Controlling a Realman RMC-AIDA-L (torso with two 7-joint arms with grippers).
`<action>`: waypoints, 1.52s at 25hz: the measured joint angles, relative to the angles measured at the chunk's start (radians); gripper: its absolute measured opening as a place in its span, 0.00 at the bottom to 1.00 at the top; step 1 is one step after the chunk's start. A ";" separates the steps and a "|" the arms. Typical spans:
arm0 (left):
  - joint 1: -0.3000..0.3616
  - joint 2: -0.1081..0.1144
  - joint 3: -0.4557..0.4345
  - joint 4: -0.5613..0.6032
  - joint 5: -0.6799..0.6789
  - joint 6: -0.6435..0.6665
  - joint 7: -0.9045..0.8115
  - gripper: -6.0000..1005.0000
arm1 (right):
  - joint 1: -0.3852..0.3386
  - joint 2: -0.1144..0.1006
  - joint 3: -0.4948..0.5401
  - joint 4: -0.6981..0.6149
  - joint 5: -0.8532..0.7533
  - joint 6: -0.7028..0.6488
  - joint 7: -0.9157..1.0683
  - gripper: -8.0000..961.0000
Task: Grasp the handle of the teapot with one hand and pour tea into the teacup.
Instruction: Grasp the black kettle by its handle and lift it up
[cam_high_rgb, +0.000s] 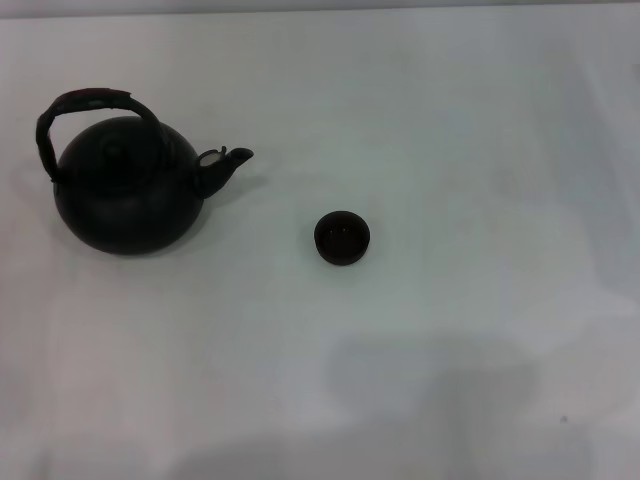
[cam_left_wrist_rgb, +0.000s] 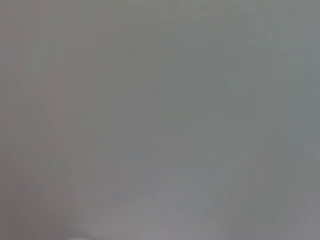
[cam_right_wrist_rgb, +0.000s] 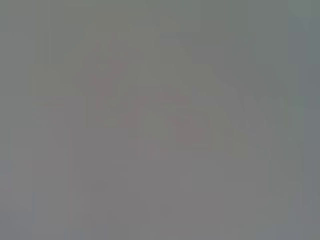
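Next, I close my left gripper on the upright side of the teapot's handle (cam_high_rgb: 46, 152), on the side away from the spout of the teapot.
A large round black teapot (cam_high_rgb: 128, 195) stands upright on the white table at the left in the head view, its short spout (cam_high_rgb: 228, 163) pointing right. Its arched dark handle (cam_high_rgb: 85, 105) rises over the knobbed lid. A tiny round black teacup (cam_high_rgb: 342, 237) with a dark brownish inside stands to the right of the spout, apart from the teapot. Neither gripper shows in any view. Both wrist views show only a plain grey surface.
The white table (cam_high_rgb: 470, 150) fills the head view. A faint shadow lies on the table near the front edge (cam_high_rgb: 430, 400). Nothing else stands near the teapot or the teacup.
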 joint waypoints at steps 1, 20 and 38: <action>0.009 0.000 0.000 -0.001 0.017 0.006 -0.006 0.87 | -0.002 -0.001 0.006 0.000 0.000 -0.003 0.010 0.88; -0.054 -0.003 0.010 -0.004 0.335 -0.010 0.021 0.87 | 0.024 -0.003 0.012 -0.004 -0.004 -0.097 0.122 0.88; -0.141 -0.005 0.003 -0.014 0.294 -0.091 0.024 0.87 | 0.019 -0.005 0.013 -0.004 -0.006 -0.098 0.138 0.88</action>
